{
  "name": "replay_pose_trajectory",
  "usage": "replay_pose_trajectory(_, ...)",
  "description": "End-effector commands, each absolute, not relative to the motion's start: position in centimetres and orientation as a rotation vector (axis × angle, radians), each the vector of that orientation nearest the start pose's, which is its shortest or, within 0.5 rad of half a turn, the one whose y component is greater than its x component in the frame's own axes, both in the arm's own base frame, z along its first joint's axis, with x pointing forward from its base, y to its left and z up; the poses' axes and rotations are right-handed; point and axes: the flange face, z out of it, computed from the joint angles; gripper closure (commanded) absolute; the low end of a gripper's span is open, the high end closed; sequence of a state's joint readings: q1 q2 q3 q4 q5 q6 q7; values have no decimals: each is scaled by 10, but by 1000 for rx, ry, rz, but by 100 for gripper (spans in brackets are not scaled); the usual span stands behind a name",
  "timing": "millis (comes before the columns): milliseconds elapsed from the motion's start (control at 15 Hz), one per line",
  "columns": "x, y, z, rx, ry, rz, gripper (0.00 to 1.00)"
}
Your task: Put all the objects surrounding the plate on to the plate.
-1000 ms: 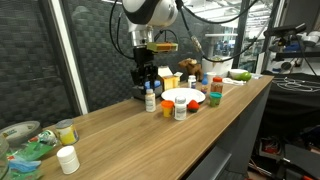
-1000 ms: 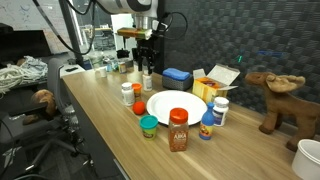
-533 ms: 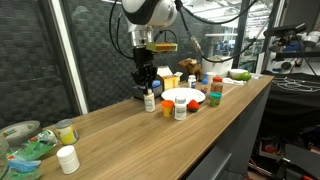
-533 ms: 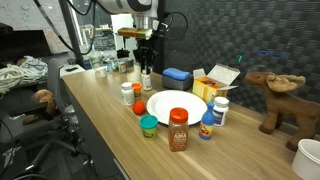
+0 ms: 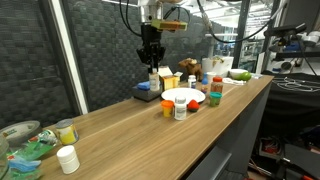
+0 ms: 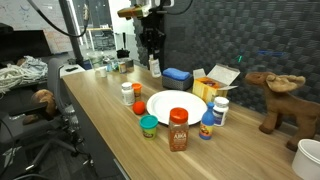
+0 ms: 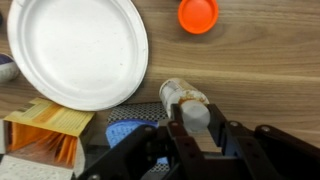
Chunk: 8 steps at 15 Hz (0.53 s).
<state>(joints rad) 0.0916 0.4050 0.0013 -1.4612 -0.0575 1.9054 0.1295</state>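
Observation:
My gripper has the short white-capped bottle, now high above the table, to place. Next, I put it down on the white plate's edge area [image 5: 171, 96] [image 7: 102, 80] near the blue block.
My gripper [image 5: 152, 62] is shut on a short white-capped bottle [image 5: 153, 72] and holds it high above the table, behind the white plate [image 5: 184, 96]. The held bottle also shows in an exterior view [image 6: 155, 67]. In the wrist view the bottle [image 7: 184, 100] sits between the fingers of the gripper [image 7: 197, 128], and the plate [image 7: 75, 50] lies upper left with nothing on it. Around the plate [image 6: 176, 106] stand a white-capped bottle [image 6: 127, 93], small red-orange pieces [image 6: 139, 106], a green-topped pot [image 6: 148, 125], a red-capped jar [image 6: 178, 130] and a blue-labelled bottle [image 6: 207, 127].
A flat blue block [image 6: 177, 76] and a yellow box [image 6: 206, 88] lie behind the plate. An orange-lidded small tub stands on the wood. A plain white bottle [image 5: 67, 159] and a dish of green clutter [image 5: 25, 148] stand at the near end. A toy moose [image 6: 277, 100] stands at the far end.
The gripper has risen beside the plate, carrying the white-capped bottle up with it. The other objects have not moved.

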Motion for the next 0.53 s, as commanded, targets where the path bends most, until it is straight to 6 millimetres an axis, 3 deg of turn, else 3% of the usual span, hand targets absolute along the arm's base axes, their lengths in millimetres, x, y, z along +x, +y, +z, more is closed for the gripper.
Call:
replay_pose_trajectory(0,662,23,477,-3184,187,-102,92)
replay_pose_trajectory(267,666,-21,466,-3185,288,-70,92)
replay_pose_trajectory(467,673,-44,449,-3176,333,-32,92)
